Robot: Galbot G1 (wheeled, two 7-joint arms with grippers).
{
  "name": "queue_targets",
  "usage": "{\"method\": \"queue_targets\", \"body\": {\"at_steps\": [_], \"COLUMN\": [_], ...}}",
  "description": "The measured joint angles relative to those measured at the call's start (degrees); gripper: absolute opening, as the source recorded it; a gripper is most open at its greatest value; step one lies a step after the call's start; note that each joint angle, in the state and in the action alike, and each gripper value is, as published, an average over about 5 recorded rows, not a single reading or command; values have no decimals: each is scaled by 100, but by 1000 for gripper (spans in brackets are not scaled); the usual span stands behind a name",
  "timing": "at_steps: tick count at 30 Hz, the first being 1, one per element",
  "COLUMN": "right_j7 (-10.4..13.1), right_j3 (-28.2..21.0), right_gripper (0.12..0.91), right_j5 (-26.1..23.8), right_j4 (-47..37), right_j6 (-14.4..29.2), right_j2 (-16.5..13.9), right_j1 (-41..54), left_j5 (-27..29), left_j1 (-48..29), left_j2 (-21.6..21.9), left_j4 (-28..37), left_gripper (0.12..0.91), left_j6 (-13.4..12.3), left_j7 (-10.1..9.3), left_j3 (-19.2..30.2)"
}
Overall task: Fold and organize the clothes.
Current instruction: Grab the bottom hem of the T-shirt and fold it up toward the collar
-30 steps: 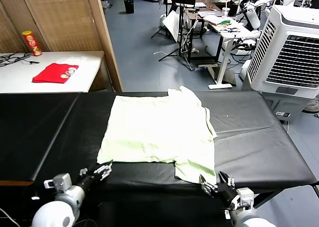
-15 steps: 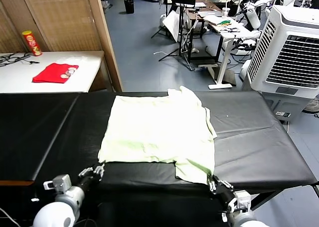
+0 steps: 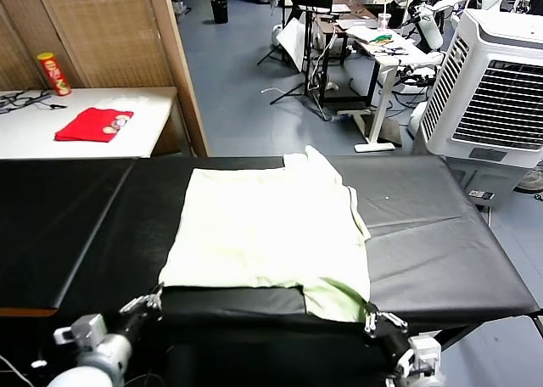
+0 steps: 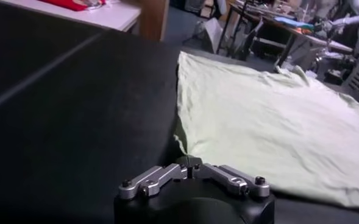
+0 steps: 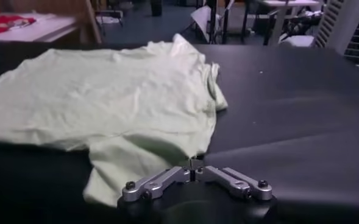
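Observation:
Next, my right gripper should carry forward and lower the sleeve corner at the T-shirt's collar end [image 3: 349, 227] [image 5: 203, 106], which faces the air cooler, to fold it away from me.
The clothes, a pale light-green T-shirt [image 3: 270, 230], lie flat on the black table [image 3: 450, 243], plain side up, with one sleeve pointing to the far edge. My left gripper [image 3: 151, 300] is at the shirt's near left corner, shut on a pinch of the hem. In the left wrist view that gripper [image 4: 190, 168] has its jaws together with the shirt [image 4: 277, 115] rising from them in a thin peak. My right gripper [image 3: 374, 319] is at the near right corner. The right wrist view shows it [image 5: 193, 165] shut on the shirt [image 5: 106, 91] at its sleeve corner.
A white side table [image 3: 148, 120] at the back left holds a small red folded cloth [image 3: 93, 124] and a red snack can [image 3: 53, 73]. A wooden partition [image 3: 110, 30] stands behind it. A white air cooler [image 3: 501, 73] stands at the back right, beyond the table's end.
Both grippers closed on the shirt's near corners and drew back toward the table's front edge. The shirt's near side slid toward me and pulled straighter.

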Motion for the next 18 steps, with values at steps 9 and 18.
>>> {"method": "queue_targets", "body": {"at_steps": [9,18], "right_j7": [-132,-230], "right_j3": [-206,-660], "right_gripper": [121,121], "right_j5": [236,325], "right_j4": [-1208,-2568], "right_j6": [840,1034], "right_j2": [-373,-644], "right_j1": [1311,2895], "left_j5": [138,675], "left_j1": [-653,-1757], "left_j2": [-136,-209], "left_j4": [171,1006], "left_gripper": [127,127], "left_j6": [-530,-796], "left_j7": [12,17], "left_j3": [195,585]}}
